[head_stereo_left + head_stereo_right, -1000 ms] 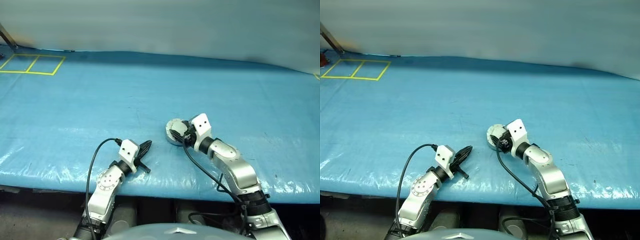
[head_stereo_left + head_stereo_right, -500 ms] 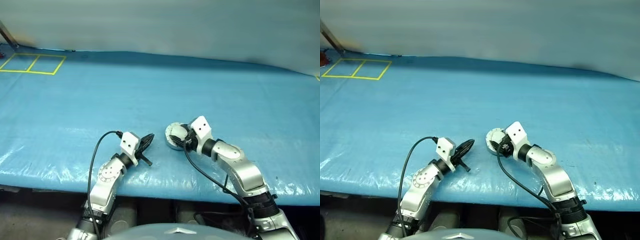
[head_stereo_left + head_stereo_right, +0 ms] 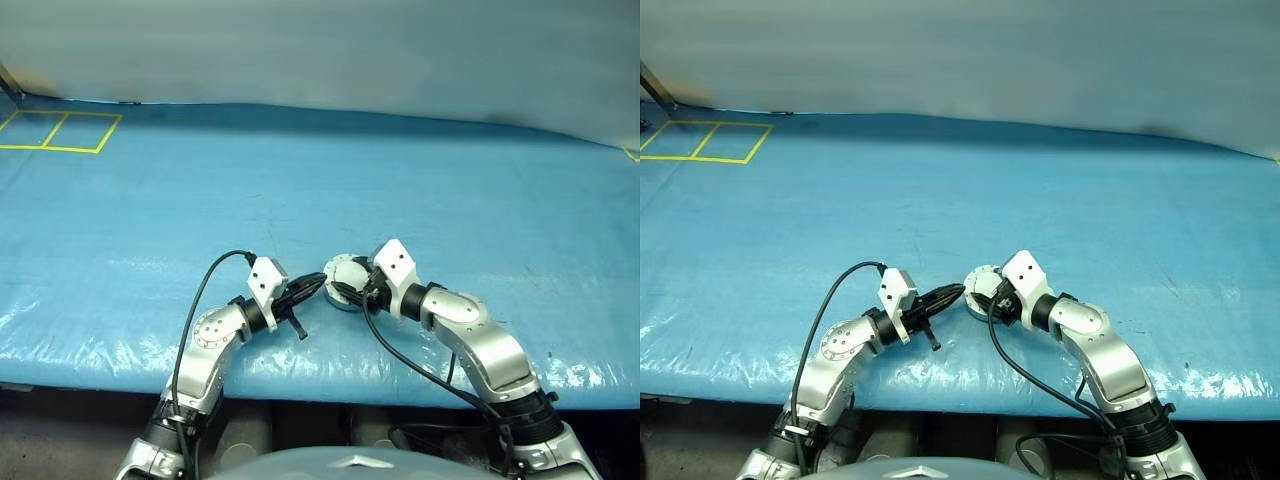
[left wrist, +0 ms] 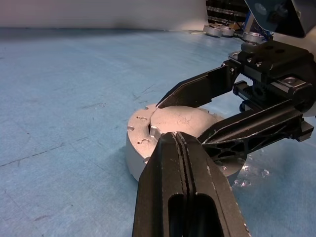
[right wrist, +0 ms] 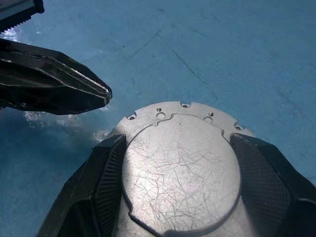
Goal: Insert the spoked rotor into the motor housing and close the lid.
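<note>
Next, I open my right gripper, since it spans only the raised middle of the lid, and pinch the motor housing's rim [image 4: 237,170] from lid to bottom side, to hold both together.
The motor housing [image 5: 182,109] lies flat on the blue sheet near the table's front edge, a round silver-grey block [image 3: 343,272]. Its lid [image 5: 180,163] is down on top, plain scratched outer face up. My right gripper [image 3: 341,287] straddles only its raised middle, one black finger against each side of that middle, as the left wrist view also shows [image 4: 136,153]. My left gripper [image 3: 316,286] is shut and empty. It points level at the housing's left side, its tip [image 4: 175,136] just short of the rim. The spoked rotor is hidden.
A blue plastic sheet [image 3: 300,180] covers the whole table and a grey wall stands behind it. Yellow tape squares [image 3: 60,130] mark the far left corner. The table's front edge [image 3: 330,375] runs just below both arms.
My left gripper has risen and swung right, its tip now close to the housing. The right gripper and housing have come slightly toward the front edge and left.
</note>
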`<control>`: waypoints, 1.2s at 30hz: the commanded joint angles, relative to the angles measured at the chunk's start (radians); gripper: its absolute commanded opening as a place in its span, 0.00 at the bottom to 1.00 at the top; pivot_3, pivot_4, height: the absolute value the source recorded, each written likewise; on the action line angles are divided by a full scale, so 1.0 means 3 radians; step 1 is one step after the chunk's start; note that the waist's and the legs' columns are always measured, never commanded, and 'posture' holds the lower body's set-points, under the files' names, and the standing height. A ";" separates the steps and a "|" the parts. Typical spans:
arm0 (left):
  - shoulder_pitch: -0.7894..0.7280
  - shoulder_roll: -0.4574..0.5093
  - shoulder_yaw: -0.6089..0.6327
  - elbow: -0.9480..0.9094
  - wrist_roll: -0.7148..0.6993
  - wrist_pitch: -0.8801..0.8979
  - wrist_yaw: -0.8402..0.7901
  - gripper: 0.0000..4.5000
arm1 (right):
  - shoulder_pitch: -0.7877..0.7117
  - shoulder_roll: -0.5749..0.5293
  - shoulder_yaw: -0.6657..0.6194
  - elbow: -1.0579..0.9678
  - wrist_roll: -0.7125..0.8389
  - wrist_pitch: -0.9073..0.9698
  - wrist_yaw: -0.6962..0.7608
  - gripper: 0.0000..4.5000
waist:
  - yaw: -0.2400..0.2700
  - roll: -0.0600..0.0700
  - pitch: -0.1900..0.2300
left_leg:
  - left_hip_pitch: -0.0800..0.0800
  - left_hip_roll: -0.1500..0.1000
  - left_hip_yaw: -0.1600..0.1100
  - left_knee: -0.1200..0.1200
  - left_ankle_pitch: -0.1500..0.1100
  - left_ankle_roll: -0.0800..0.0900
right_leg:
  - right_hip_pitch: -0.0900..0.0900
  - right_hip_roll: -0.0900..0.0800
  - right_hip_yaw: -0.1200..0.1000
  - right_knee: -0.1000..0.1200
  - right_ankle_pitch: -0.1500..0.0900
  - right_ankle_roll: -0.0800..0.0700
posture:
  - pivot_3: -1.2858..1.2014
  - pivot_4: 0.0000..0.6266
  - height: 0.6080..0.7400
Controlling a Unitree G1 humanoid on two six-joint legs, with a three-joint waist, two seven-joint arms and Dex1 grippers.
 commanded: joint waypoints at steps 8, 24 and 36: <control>-0.0319 -0.0158 -0.0082 0.0472 0.0423 -0.0152 0.0278 0.00 | 0.0210 0.0036 0.0257 0.0380 -0.0073 0.0303 0.0054 0.67 | -0.0005 0.0002 -0.0005 | 0.0004 -0.0001 -0.0015 0.0002 0.0002 -0.0004 | 0.0008 0.0002 -0.0011 0.0002 0.0000 -0.0001 | 0.52 0.24 1.00; -0.0274 -0.0173 -0.0246 0.0558 0.0517 -0.0217 0.0114 0.00 | 0.0299 0.0006 0.0391 0.0309 -0.0401 -0.0057 -0.0036 0.67 | 0.0013 0.0017 -0.0042 | 0.0021 -0.0005 -0.0031 0.0005 0.0005 -0.0007 | 0.0032 0.0001 -0.0024 0.0003 -0.0001 -0.0002 | 0.52 0.24 1.00; -0.0257 -0.0124 -0.0248 0.0588 0.0580 -0.0243 0.0113 0.00 | 0.0331 0.0323 -0.0010 0.0053 0.0095 0.0109 0.0053 0.99 | 0.0015 0.0017 -0.0042 | 0.0035 -0.0005 -0.0034 0.0004 0.0005 -0.0008 | 0.0044 0.0001 -0.0025 0.0002 -0.0002 -0.0003 | 0.52 0.24 1.00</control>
